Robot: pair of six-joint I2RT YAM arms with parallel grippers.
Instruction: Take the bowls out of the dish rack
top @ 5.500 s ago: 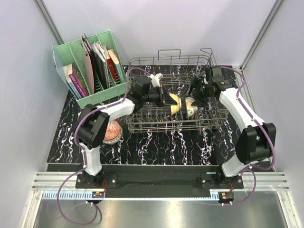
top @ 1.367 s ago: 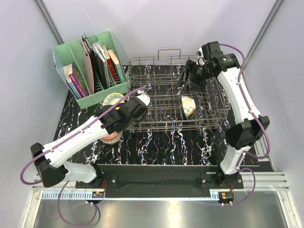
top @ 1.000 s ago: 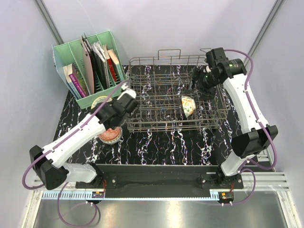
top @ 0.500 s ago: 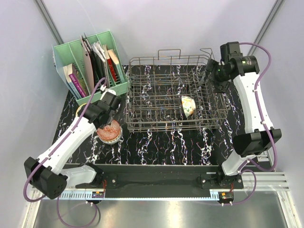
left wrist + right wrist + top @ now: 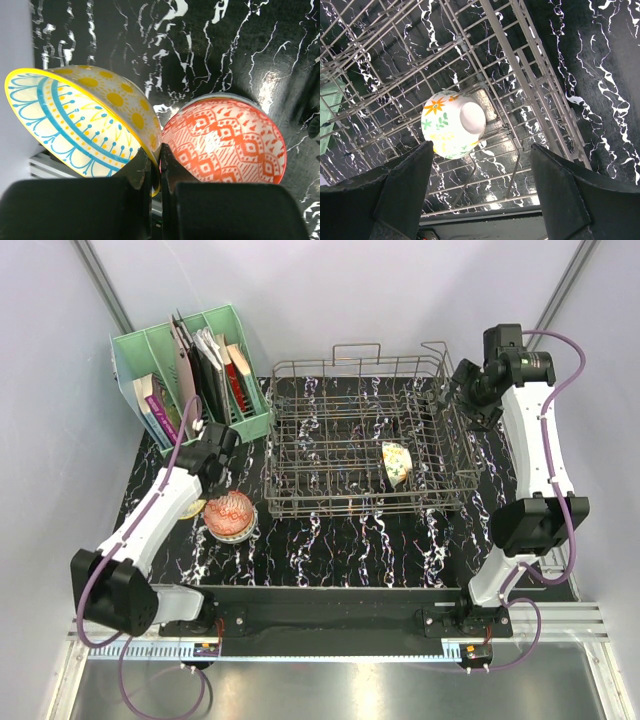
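My left gripper will let go of the yellow bowl on the black table [image 5: 184,515] between the red-pink bowl and the wall. That yellow bowl now hangs beside the red-pink bowl.
My left gripper [image 5: 160,150] is shut on the rim of a tan-yellow bowl [image 5: 75,125] with blue lines and yellow dots, holding it tilted. It hangs just left of a red-pink patterned bowl [image 5: 225,137] that stands on the table. From above, the left gripper [image 5: 200,485] and the yellow bowl [image 5: 190,508] are left of the red bowl [image 5: 230,515]. A floral cream bowl [image 5: 397,462] lies alone in the grey wire dish rack [image 5: 355,508]. My right gripper [image 5: 462,390] hovers open past the rack's right end, with the floral bowl [image 5: 452,124] and the rack wires [image 5: 520,80] below it.
A green file holder [image 5: 190,390] full of books stands at the back left, close behind my left arm. The table is black marble-patterned. White walls close in the sides and the back.
My left arm swung out of the rack to the left with the yellow bowl and lowered it beside the red bowl. My right arm rose and drew back to the right, jaws widening.
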